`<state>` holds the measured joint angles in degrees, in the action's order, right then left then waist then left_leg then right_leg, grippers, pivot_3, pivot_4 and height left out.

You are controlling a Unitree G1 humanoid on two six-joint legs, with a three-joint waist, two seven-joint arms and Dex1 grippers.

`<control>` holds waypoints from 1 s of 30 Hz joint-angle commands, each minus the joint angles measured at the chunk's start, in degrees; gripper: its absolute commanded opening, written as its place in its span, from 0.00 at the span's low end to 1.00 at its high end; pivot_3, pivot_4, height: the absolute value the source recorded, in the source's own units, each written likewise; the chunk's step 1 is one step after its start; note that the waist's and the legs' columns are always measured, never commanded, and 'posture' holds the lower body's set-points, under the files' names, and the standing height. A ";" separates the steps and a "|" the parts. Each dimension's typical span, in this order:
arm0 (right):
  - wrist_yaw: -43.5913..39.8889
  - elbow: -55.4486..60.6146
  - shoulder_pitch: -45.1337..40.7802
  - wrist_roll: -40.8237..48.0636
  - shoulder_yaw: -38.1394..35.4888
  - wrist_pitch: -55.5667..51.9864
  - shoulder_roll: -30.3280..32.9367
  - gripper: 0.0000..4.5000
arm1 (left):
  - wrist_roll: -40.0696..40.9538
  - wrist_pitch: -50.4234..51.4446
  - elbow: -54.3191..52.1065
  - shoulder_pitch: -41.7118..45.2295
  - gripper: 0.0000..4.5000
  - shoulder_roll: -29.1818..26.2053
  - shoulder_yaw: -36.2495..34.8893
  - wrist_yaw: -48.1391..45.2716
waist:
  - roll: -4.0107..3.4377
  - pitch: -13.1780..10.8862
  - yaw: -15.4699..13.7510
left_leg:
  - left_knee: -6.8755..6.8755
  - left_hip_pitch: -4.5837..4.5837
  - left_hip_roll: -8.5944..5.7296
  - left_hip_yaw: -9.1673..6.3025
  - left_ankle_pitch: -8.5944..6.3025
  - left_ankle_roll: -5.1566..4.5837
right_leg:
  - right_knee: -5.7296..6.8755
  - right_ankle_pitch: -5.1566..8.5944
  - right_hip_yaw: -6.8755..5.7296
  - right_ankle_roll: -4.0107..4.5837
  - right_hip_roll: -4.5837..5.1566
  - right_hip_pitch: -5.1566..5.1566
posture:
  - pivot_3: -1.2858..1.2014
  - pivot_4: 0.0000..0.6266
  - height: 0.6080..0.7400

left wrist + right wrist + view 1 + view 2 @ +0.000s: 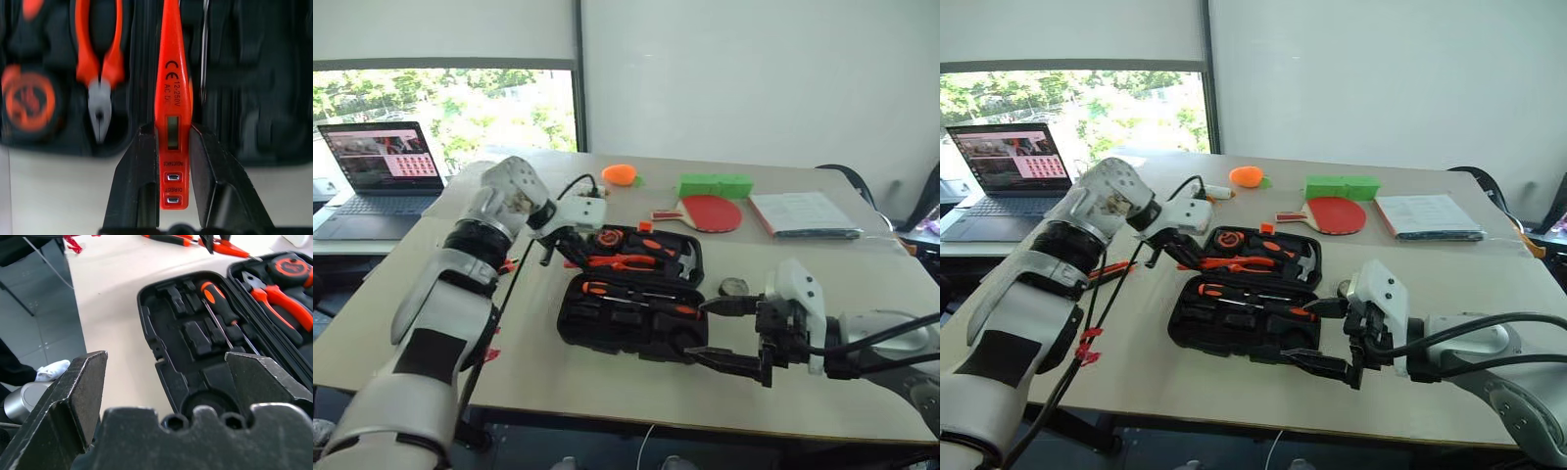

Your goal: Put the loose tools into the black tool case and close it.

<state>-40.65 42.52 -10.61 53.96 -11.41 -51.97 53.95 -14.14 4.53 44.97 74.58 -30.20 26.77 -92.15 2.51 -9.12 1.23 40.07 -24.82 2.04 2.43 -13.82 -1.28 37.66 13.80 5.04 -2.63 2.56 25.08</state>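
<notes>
The robot's left gripper should set the orange-red stick tool, now over the left end of the case near the hinge, down in the case's near half (613, 304) (229, 73), next to the screwdriver.
The black tool case (628, 311) lies open in the middle of the table. It holds orange pliers (622, 262), a tape measure, a hammer and two screwdrivers (217, 298). My left gripper (171, 129) is shut on a slim orange-red stick tool (172, 98) and hangs over the case's far left corner, pointing down. A loose screwdriver (1111, 269) with a black-and-orange handle lies on the table left of the case, partly under my left arm. A small round roll (734, 286) sits just right of the case. My right gripper (729, 335) stands open and empty at the case's near right corner.
At the back of the table are a red paddle (710, 212), a green box (715, 185), an orange object (620, 174), a white glue gun (1214, 193) and a booklet (803, 213). A laptop (382, 171) stands on a side table at the far left.
</notes>
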 commanded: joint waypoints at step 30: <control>7.80 4.42 2.57 0.25 -1.39 2.49 -4.39 1.00 | -3.11 8.75 -11.11 -7.90 0.09 1.03 9.60 -0.09 | -0.05 0.01 -0.40 | 0.13 0.19 -0.08 -0.05 0.01 0.00 | 0.15 0.02 0.11 -0.02 -0.04 -0.14 | 0.52 0.24 0.97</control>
<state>-33.44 45.59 -7.50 54.24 -12.05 -51.24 49.84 -16.17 13.86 33.12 66.66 -29.68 35.67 -92.33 2.46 -9.11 0.83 40.20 -24.61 1.96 2.39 -13.81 -1.28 37.81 13.81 5.15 -2.64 2.52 24.92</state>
